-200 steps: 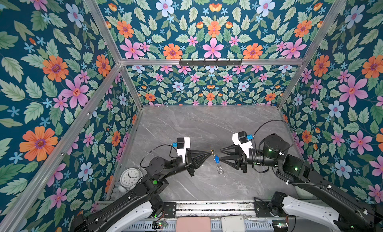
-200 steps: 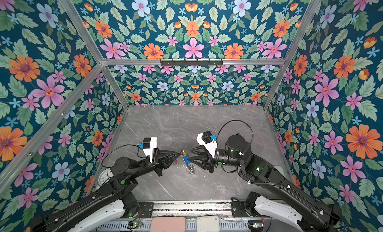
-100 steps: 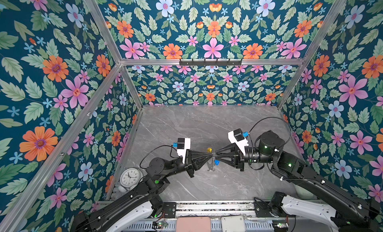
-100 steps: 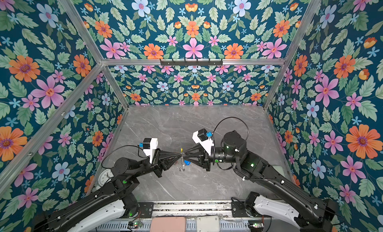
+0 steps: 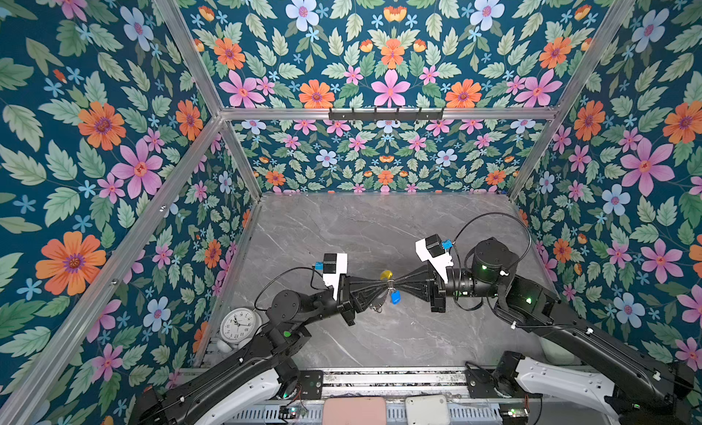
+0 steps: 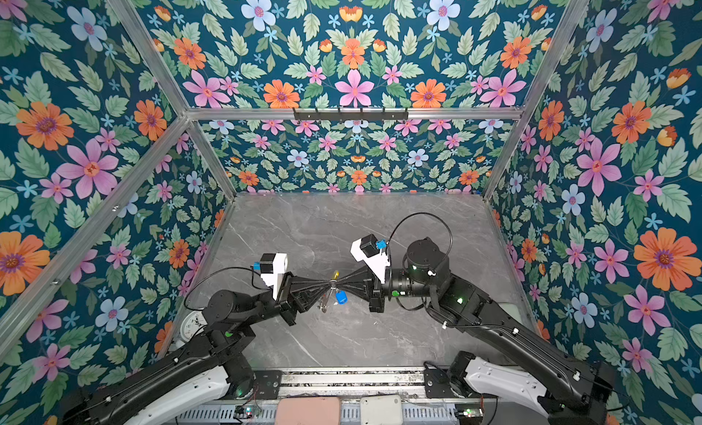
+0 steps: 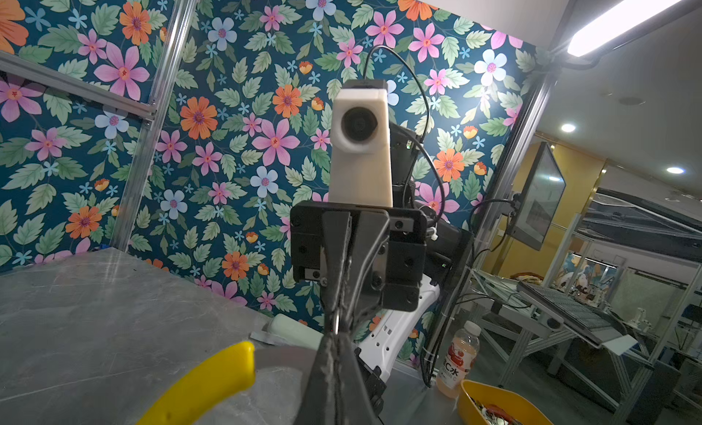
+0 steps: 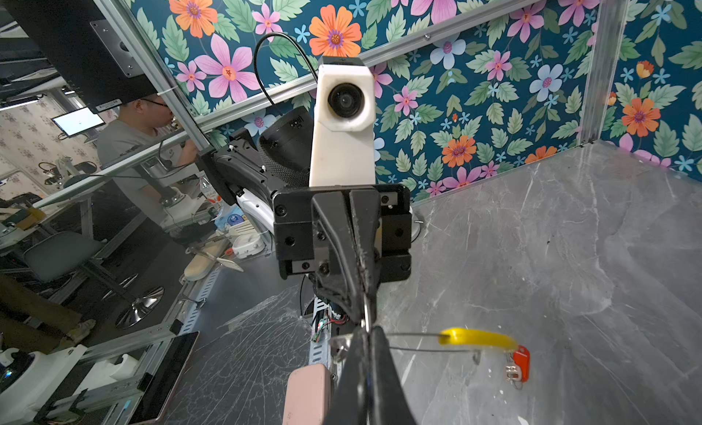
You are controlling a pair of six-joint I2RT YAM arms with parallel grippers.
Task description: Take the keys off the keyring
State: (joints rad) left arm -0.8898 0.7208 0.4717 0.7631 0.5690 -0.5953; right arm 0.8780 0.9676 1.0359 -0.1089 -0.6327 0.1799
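Both of the robot's grippers pinch the keyring's rim above the hanging blue tag, so the left gripper will regrip the keyring's rim before the right gripper takes the tag (image 5: 395,297).
The keyring (image 5: 385,275) (image 6: 334,275), a thin grey ring with a yellow arc, hangs above the table's middle between both grippers, which meet tip to tip. My left gripper (image 5: 384,285) (image 7: 336,337) is shut on its grey rim beside the yellow segment (image 7: 212,381). My right gripper (image 5: 395,285) (image 8: 366,330) is shut too, and the ring's wire (image 8: 414,341) runs into its fingers. The blue-tagged key (image 5: 395,298) (image 6: 341,298) dangles just under the tips. In the right wrist view, the red-tagged key (image 8: 520,362) lies on the table below, past the yellow arc (image 8: 476,338).
A white alarm clock (image 5: 240,324) stands at the table's front left corner beside the left arm. A black hook rail (image 5: 385,113) runs along the back wall. A pink device (image 5: 355,411) and a white box (image 5: 425,410) sit on the front rail.
My right gripper has moved left to the left gripper's tips and closed its jaws from open to shut. The ring and blue tag have risen slightly. The left gripper stayed shut.
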